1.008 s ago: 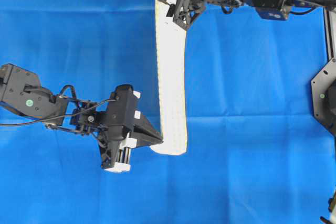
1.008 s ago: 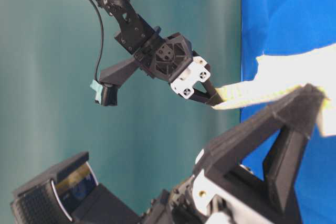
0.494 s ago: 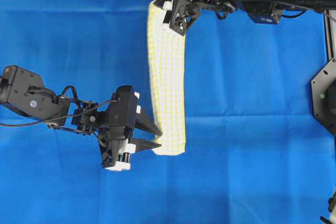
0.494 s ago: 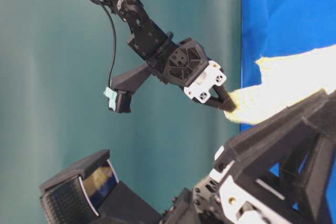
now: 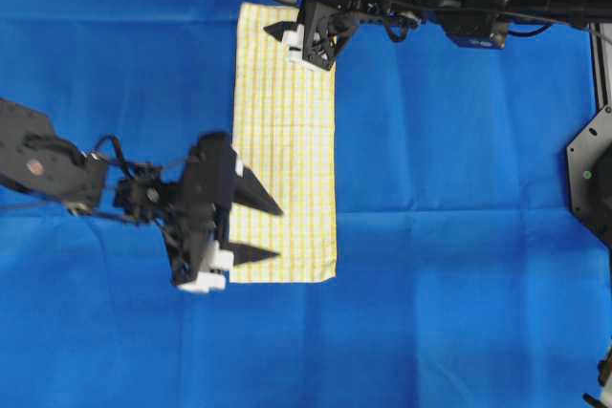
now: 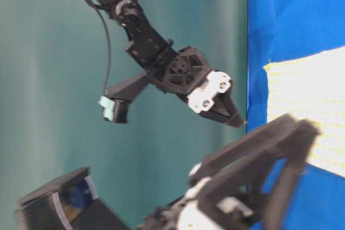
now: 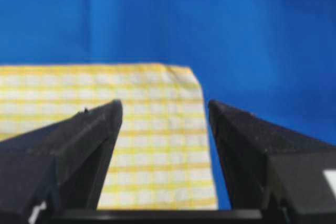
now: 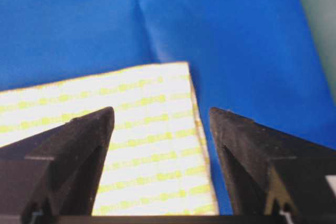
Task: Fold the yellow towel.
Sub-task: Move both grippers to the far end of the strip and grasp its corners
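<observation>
My right gripper needs to next grab the yellow towel by its far corner (image 5: 332, 28), on the side toward the black arm base.
The yellow towel (image 5: 287, 140) lies flat on the blue cloth as a long checked rectangle. My left gripper (image 5: 269, 230) hovers over its near left corner, open, with nothing between the fingers. The left wrist view shows the towel (image 7: 157, 140) under my left gripper (image 7: 164, 109), its corner just past the tips. My right gripper (image 5: 287, 43) is open above the far end of the towel. In the right wrist view the towel (image 8: 152, 145) lies below my right gripper (image 8: 161, 115), its hemmed edge near the right finger. From table level, the right gripper (image 6: 233, 118) hangs beside the towel (image 6: 307, 106).
The blue cloth (image 5: 459, 236) covers the whole table, with creases running across it. A black arm base (image 5: 593, 179) stands at the right edge. A teal backdrop (image 6: 54, 79) fills the left of the table-level view.
Both grippers have opened and let go of the towel. It hung between them as a narrow strip; now it lies spread flat and wider. The left gripper has drawn back to the left.
</observation>
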Tool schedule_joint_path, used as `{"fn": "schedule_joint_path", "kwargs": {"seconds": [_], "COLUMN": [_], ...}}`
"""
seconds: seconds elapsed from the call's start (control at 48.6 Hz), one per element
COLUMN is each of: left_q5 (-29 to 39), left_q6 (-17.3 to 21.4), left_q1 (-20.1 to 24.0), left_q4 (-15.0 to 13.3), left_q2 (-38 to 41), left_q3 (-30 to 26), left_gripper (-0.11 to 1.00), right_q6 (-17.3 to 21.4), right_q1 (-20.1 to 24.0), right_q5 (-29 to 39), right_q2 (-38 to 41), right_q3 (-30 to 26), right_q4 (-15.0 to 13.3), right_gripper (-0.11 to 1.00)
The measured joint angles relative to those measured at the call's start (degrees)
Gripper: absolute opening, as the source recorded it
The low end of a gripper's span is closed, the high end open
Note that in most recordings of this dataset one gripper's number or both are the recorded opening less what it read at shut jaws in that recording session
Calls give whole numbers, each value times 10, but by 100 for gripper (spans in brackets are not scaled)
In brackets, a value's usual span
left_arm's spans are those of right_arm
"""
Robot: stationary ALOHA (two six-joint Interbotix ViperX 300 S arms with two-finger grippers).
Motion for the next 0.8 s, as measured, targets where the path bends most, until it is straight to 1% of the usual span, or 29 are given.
{"fn": "schedule_joint_path", "kwargs": {"seconds": [0.082, 0.206, 0.35, 0.494, 0.617, 0.72, 0.802], "left_q5": [14, 20, 20, 15, 7, 5, 4], "left_q6": [1, 1, 3, 4, 26, 45, 47], "left_q1": [16, 45, 85, 127, 158, 161, 161], "left_q4": [0, 3, 4, 4, 4, 4, 4], "left_q2": [-26, -58, -94, -128, -147, -151, -150], "left_q3": [9, 30, 52, 76, 95, 99, 100], "left_gripper": [60, 60, 60, 61, 66, 75, 80], "right_q6": [0, 3, 11, 18, 19, 19, 19], "right_q1": [1, 0, 1, 9, 32, 52, 67], "right_q5": [6, 10, 0, -46, -86, -111, -127], "right_q2": [-23, -63, -117, -173, -214, -242, -256], "right_q3": [6, 32, 79, 144, 196, 229, 249], "right_q4": [0, -1, 0, 4, 7, 13, 18], "right_gripper": [69, 69, 69, 69, 69, 69, 69]}}
